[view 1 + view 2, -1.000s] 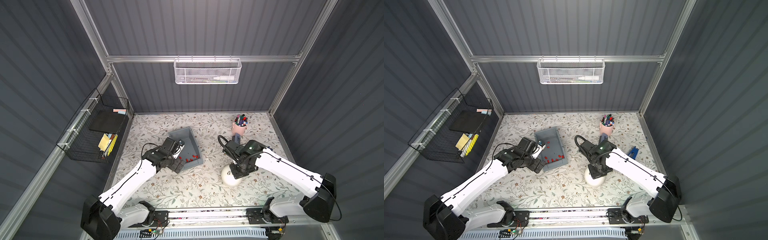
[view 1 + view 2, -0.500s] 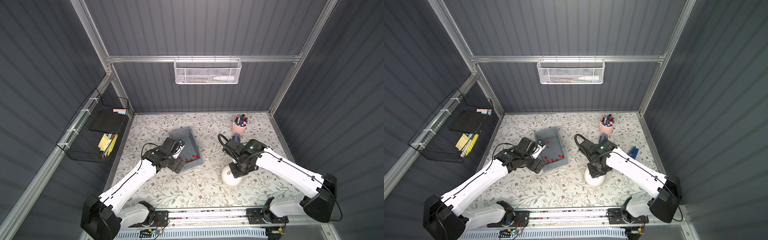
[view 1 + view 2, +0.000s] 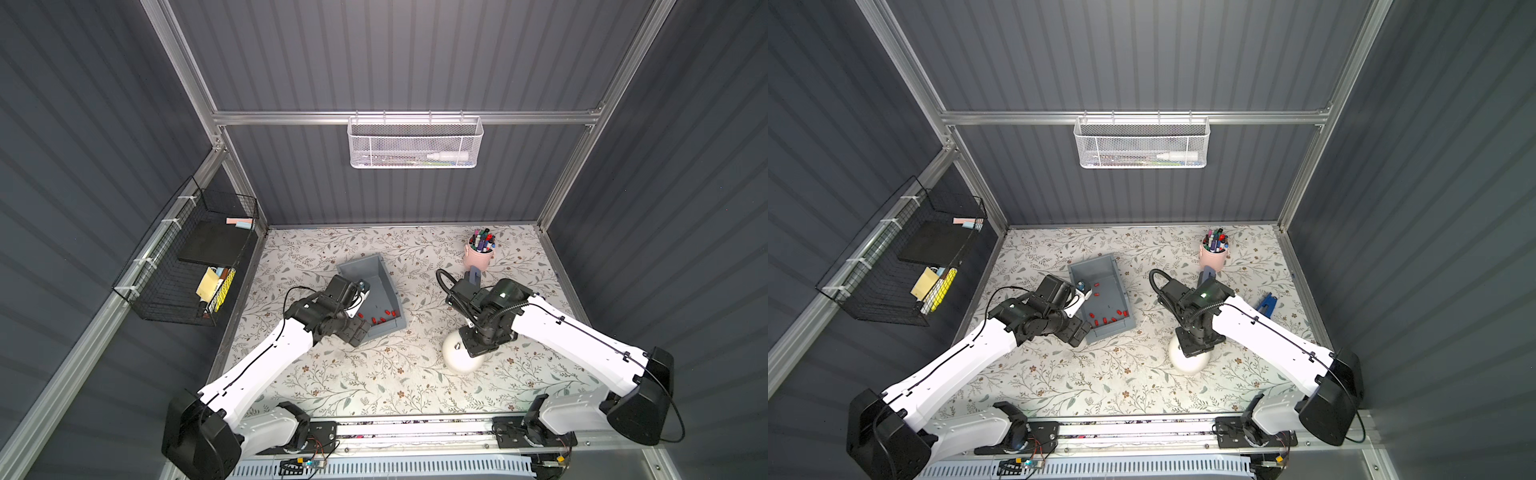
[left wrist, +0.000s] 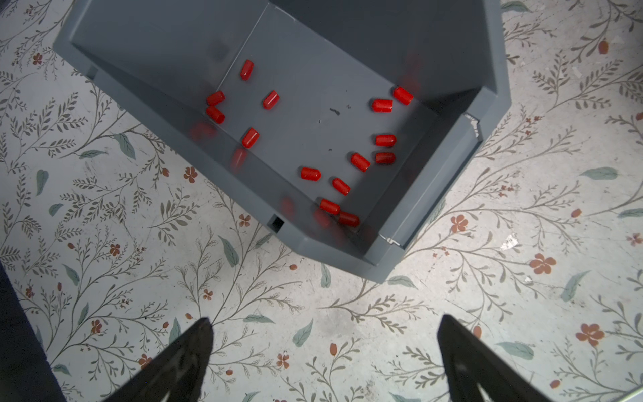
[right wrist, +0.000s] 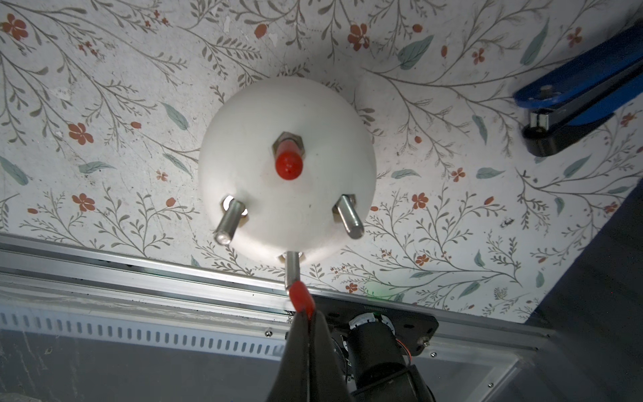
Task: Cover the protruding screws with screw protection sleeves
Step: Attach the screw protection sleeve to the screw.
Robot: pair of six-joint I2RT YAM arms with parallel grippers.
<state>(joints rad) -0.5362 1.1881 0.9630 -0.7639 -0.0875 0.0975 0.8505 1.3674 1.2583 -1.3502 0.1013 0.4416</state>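
Observation:
The robot's right gripper should release the red sleeve on the white dome's stud (image 3: pixel 467 349) (image 5: pixel 293 274) nearest the front rail.
The white dome (image 5: pixel 288 115) stands on the floral mat, also seen in both top views (image 3: pixel 459 357) (image 3: pixel 1185 361). One of the protruding screws wears a red sleeve (image 5: pixel 288 163). Two studs (image 5: pixel 229 221) (image 5: pixel 348 217) are bare. My right gripper (image 5: pixel 305 313) is shut on a red screw protection sleeve (image 5: pixel 302 297), whose mouth meets the tip of the fourth stud (image 5: pixel 292 268). Several loose sleeves (image 4: pixel 360 162) lie in the grey bin (image 4: pixel 487 104). My left gripper (image 4: pixel 325 322) hangs open and empty over the mat beside the bin's corner.
A pink cup of marker pens (image 3: pixel 478 253) stands at the back right. A blue tool (image 5: pixel 574 87) lies on the mat to the right of the dome. The aluminium front rail (image 5: pixel 139 275) runs close to the dome. Wire baskets (image 3: pixel 187 266) hang on the walls.

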